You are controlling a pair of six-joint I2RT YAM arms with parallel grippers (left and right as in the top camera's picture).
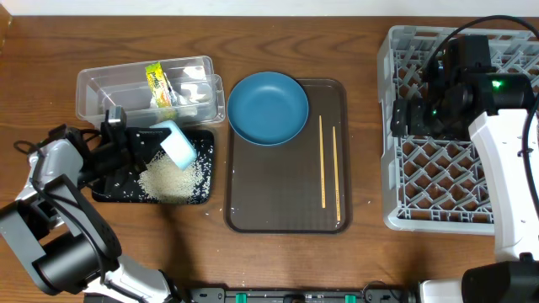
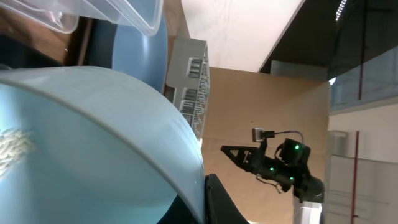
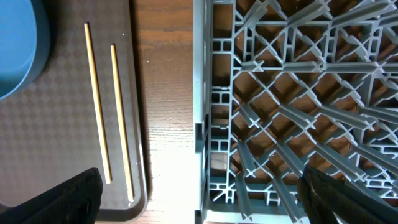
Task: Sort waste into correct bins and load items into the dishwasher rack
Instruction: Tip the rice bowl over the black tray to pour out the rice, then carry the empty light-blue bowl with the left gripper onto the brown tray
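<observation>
My left gripper needs to release the light-blue bowl on the brown tray [image 1: 299,173] next to the chopsticks, near the blue plate. The bowl is still over the black tray.
My left gripper [image 1: 150,143] is shut on the rim of the light-blue bowl [image 1: 177,143], which is tipped on its side over the black tray [image 1: 202,139]. White rice grains [image 1: 173,178] lie heaped on that tray. In the left wrist view the bowl [image 2: 93,137] fills the lower left of the frame, its rim pinched at my left gripper [image 2: 202,210]. A yellow-green wrapper [image 1: 157,84] lies in the clear tub [image 1: 93,88]. The blue plate [image 1: 268,107] and two chopsticks [image 1: 328,160] rest on the brown tray [image 1: 278,210]. My right gripper [image 1: 392,118] hangs open and empty over the left edge of the dishwasher rack [image 1: 438,168].
From the right wrist I see the rack's lattice [image 3: 280,93], a strip of bare table [image 3: 168,93], the chopsticks [image 3: 106,106] and the plate's edge [image 3: 18,43]. A few grains lie scattered beside the black tray. The right arm's white body stands along the rack's right side.
</observation>
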